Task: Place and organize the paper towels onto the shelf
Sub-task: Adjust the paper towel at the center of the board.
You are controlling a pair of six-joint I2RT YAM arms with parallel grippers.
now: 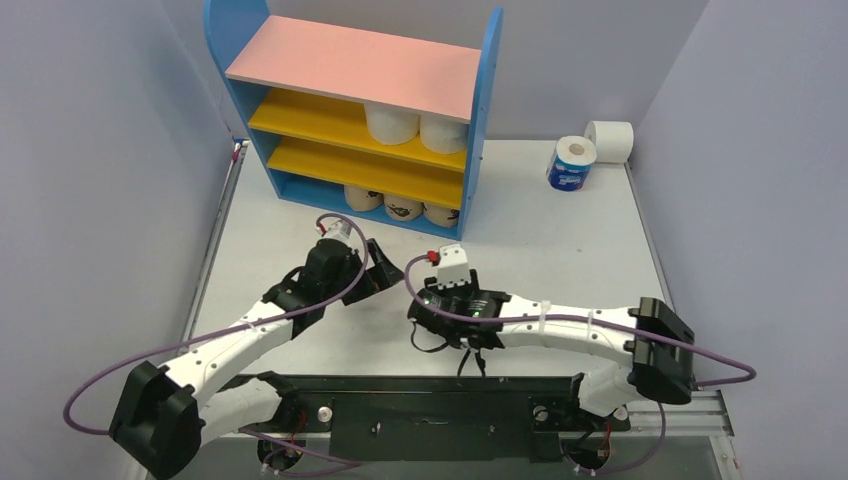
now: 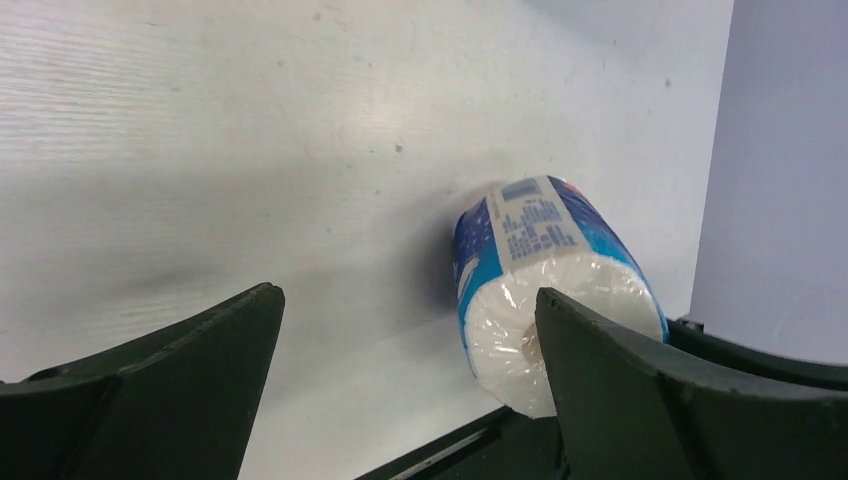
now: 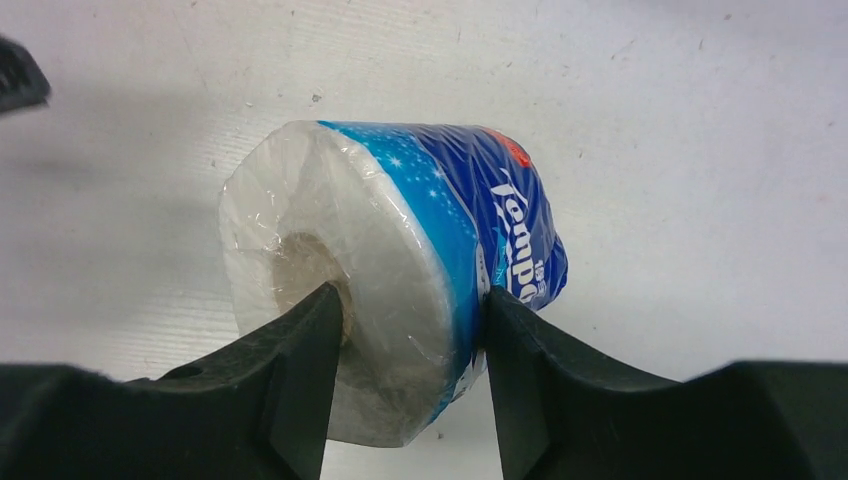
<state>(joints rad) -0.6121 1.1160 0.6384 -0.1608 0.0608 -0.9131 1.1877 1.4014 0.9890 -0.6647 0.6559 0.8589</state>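
My right gripper has the lying blue-wrapped roll's end facing my left gripper, so it should open and grip the roll's opposite (image 3: 514,152), red-labelled end.
The shelf (image 1: 352,62) stands at the back, with two white paper towels (image 1: 390,122) on its upper yellow board and three tan printed ones (image 1: 403,207) on the blue base. A blue-wrapped roll (image 3: 400,250) lies on its side on the table. My right gripper (image 3: 410,295) is shut on its wall, one finger at the core and the other on the wrap. My left gripper (image 2: 405,295) hangs open and empty beside it, and the same roll (image 2: 545,275) shows past its right finger. Another blue-wrapped roll (image 1: 571,163) stands at the back right, next to a lying white roll (image 1: 610,140).
Pale walls close in the table on the left, right and back. A black rail (image 1: 430,410) runs along the near edge between the arm bases. The right arm (image 1: 570,330) stretches leftwards across the front of the table.
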